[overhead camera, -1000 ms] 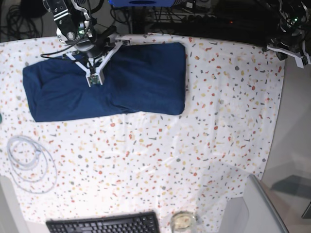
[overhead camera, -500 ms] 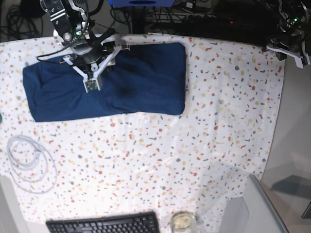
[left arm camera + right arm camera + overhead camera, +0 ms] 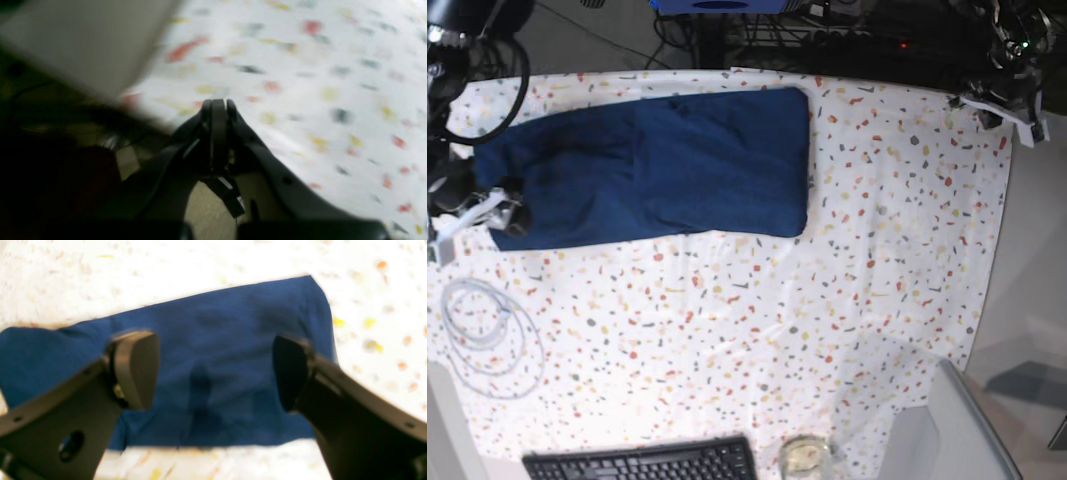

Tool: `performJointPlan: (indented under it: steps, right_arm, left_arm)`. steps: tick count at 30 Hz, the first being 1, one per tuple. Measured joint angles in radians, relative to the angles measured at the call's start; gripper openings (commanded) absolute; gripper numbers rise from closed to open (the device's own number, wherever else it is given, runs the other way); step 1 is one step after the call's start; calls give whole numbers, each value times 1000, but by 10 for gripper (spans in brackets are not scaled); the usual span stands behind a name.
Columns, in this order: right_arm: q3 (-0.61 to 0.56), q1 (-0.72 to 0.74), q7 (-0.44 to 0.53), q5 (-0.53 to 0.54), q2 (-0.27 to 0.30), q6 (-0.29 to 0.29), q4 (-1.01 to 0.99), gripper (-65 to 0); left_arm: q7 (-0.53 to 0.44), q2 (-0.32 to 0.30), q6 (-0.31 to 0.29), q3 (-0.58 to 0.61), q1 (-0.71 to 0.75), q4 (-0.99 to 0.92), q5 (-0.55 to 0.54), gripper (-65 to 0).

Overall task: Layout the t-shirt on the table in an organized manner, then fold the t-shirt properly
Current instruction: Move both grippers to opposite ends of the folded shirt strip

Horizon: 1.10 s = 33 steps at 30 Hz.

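My right gripper should grip the middle of the navy t-shirt's end [image 3: 526, 182] [image 3: 218, 370], the one closest to the coil of white cable.
The dark navy t-shirt [image 3: 657, 165] lies folded into a long flat rectangle at the back left of the speckled table [image 3: 847, 280]. My right gripper [image 3: 487, 200] hangs over the shirt's left end with its jaws wide open and nothing between them. In the right wrist view the gripper [image 3: 213, 373] frames the shirt [image 3: 217, 323] below it, and I cannot tell whether the pads touch the fabric. My left gripper [image 3: 1007, 105] is at the table's back right corner, away from the shirt. In the left wrist view it [image 3: 218, 106] is shut and empty above the table cloth [image 3: 317, 66].
A coil of white cable [image 3: 487, 340] lies at the front left. A black keyboard [image 3: 642, 462] and a small glass [image 3: 805, 455] sit at the front edge. A grey panel [image 3: 947, 420] stands at the front right. Dark equipment and cables line the back edge.
My right arm has swung from over the shirt's upper middle to its left end, near the table's left edge. The shirt lies as before. The left arm has barely moved.
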Motion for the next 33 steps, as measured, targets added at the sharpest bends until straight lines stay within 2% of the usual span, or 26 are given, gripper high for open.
performJointPlan:
  steps: [3,6,8,12,15,20,26,29,33]
  right_arm:
    - [106,114,-53,7,64,148,-213,-155]
    - [129,163,-51,0,135,189,-389,-152]
    - [127,178,-21,-3,167,195,-481,-150]
    - [126,198,27,-2,204,207,-606,-150]
    - [126,202,40,-2,209,218,-655,-150]
    - [126,199,35,-3,195,218,-684,-150]
    - [126,190,-38,19,168,222,-658,-152]
    - [54,177,-63,17,154,223,-605,-153]
    - [5,165,-67,20,116,222,-553,-153]
  left_arm:
    - [-130,1,0,85,7,-5,0,-650]
    - [-223,-5,2,176,28,-20,-2,-650]
    - [-258,-24,0,240,32,-46,-1,-650]
    - [-288,-37,-128,325,-4,-89,-2,-650]
    - [-294,-22,-175,349,-48,-111,-4,-650]
    - [-296,-26,-177,404,-93,-175,1,-650]
    - [-299,-23,-177,478,-159,-274,0,-650]
    - [-337,-26,-177,515,-180,-324,-10,-650]
    - [-333,-23,-177,549,-215,-351,-14,-650]
